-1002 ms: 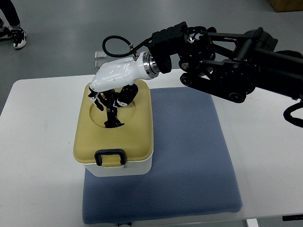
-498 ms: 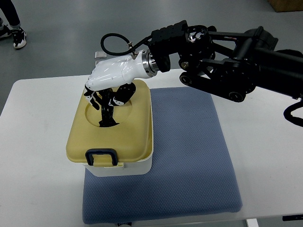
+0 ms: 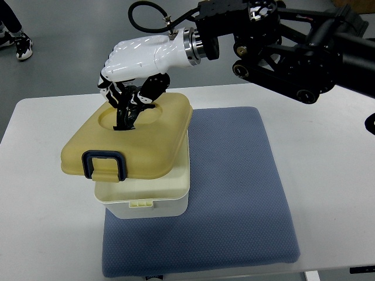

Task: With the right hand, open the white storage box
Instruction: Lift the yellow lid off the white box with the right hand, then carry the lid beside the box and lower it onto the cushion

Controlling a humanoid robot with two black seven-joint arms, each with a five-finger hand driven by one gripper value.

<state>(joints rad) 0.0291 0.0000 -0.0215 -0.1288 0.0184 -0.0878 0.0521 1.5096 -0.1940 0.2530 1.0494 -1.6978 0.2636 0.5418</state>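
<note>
Next, my right gripper lets go of the tan lid on the blue mat's far edge (image 3: 239, 110), next to the white storage box.
The white storage box (image 3: 153, 198) stands on the left part of a blue mat (image 3: 234, 193). Its tan lid (image 3: 135, 146), with a dark blue latch (image 3: 104, 165) at the near edge, is lifted off the box and tilted, hanging out to the left. My right hand (image 3: 130, 99), white with black fingers (image 3: 124, 108), is shut on the black handle in the lid's round recess and holds the lid up. The right arm comes in from the upper right. The left hand is not in view.
The white table (image 3: 47, 234) carries the mat and the box. A person's shoes (image 3: 22, 45) show on the grey floor at the upper left. A small grey object lies on the floor behind the table, mostly hidden by my hand.
My right hand has risen and moved left with the lid. The lid has come off the box, tilted, and the box's white rim now shows.
</note>
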